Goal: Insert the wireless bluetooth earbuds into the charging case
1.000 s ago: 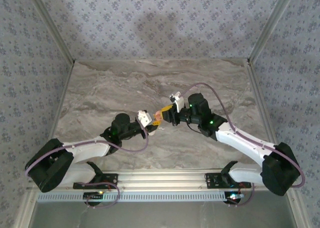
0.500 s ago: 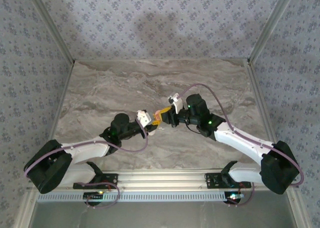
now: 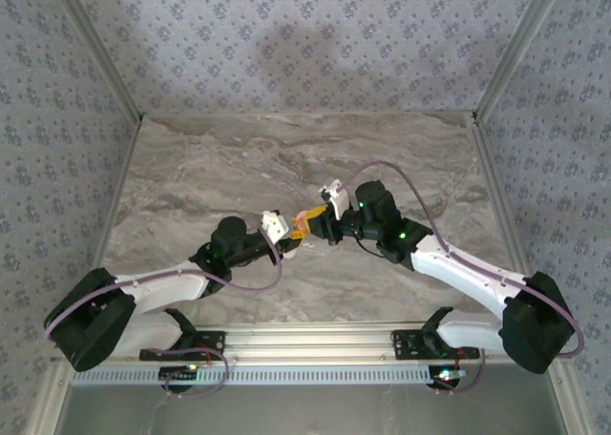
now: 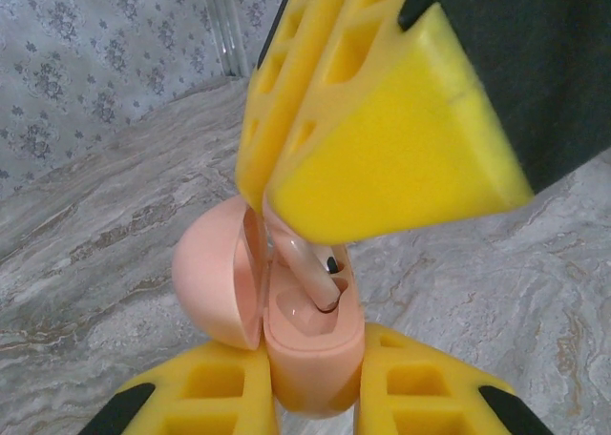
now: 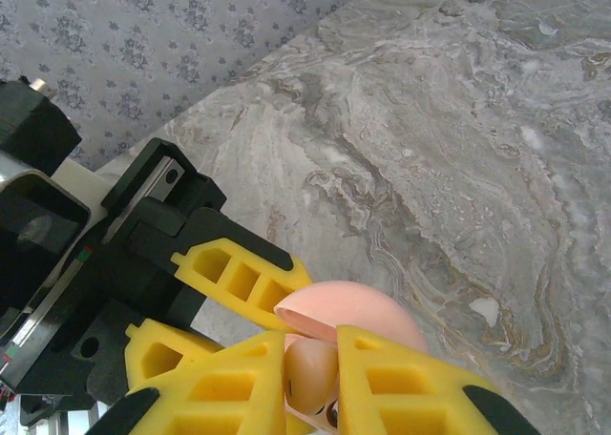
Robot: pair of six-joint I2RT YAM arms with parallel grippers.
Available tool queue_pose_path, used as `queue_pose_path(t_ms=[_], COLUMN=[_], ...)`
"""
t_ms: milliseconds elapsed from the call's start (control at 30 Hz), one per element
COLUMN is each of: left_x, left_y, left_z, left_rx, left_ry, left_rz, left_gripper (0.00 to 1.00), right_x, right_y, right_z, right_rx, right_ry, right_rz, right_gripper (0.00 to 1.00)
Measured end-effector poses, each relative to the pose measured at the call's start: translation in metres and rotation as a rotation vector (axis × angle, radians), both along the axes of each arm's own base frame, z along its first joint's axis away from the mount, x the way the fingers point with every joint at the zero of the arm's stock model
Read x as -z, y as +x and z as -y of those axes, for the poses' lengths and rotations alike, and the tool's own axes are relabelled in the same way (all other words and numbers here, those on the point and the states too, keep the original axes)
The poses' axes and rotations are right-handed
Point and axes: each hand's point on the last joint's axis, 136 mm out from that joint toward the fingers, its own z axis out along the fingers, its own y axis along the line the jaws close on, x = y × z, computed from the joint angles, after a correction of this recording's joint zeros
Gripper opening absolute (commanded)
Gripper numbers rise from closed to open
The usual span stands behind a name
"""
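Note:
The pale pink earbud sits at a slant with just the tip of its stem in the socket, so the robot's right gripper needs to open, back away and grip its head (image 5: 312, 374) to straighten it.
My left gripper (image 4: 315, 359) is shut on the pink charging case (image 4: 310, 373), held upright with its domed lid (image 4: 215, 273) hinged open to the left. From above, my right gripper (image 5: 315, 359) is shut on a pale pink earbud (image 5: 313, 378). The earbud's stem (image 4: 310, 273) slants down into a socket of the case, its tip inside the opening. In the right wrist view the lid (image 5: 363, 306) shows just beyond my fingers. In the top view both grippers meet over the table's middle, left gripper (image 3: 289, 233) and right gripper (image 3: 313, 219), above the marble.
The marble table (image 3: 239, 158) stretches around the arms, walled by patterned panels (image 3: 305, 44). A small whitish fleck (image 5: 485, 309) lies on the marble to the right of the case. The left gripper's black body (image 5: 86, 263) sits close to my right fingers.
The right gripper has shifted slightly left and toward the left gripper, bringing the earbud to the case. The left arm has barely moved.

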Motion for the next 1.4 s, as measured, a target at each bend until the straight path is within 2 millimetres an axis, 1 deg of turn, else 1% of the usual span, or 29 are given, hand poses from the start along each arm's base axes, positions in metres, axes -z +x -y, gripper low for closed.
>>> queue_pose_path(t_ms=[100,433,733,867,967,1067,1133,1300,1400], left_x=[-0.001,0.003,-0.003,-0.003,-0.004,-0.005,-0.006,-0.007,-0.009], left_y=[0.000,-0.002,-0.003,-0.002,-0.001,-0.001,0.000,0.000,0.000], left_z=[0.000,-0.002,-0.004,-0.004,-0.004,-0.005,-0.005,-0.005,-0.004], left_rx=[0.000,0.000,-0.004,-0.008,-0.012,-0.017,-0.019,-0.019,-0.019], left_ry=[-0.002,0.017,0.004,0.005,0.005,0.001,-0.002,-0.004,-0.010], left_rz=[0.002,-0.017,-0.002,-0.002,-0.001,0.004,0.007,0.010,0.016], left_gripper=[0.00,0.00,0.00,0.00,0.00,0.00,0.00,0.00,0.00], right_x=[-0.001,0.005,0.012,0.011,0.010,0.004,-0.004,-0.030,-0.038], right_y=[-0.001,-0.006,-0.015,-0.015,-0.017,-0.019,-0.021,-0.024,-0.022], right_z=[0.000,0.000,-0.002,-0.002,-0.003,-0.001,0.002,0.012,0.018], right_rx=[-0.003,-0.015,-0.035,-0.037,-0.039,-0.036,-0.031,-0.023,-0.009], right_ry=[-0.008,-0.049,-0.081,-0.080,-0.076,-0.065,-0.041,0.040,0.083], right_rz=[0.018,0.037,0.023,0.025,0.026,0.024,0.024,0.018,-0.022], right_gripper=[0.18,0.22,0.24,0.31,0.38,0.46,0.51,0.53,0.52])
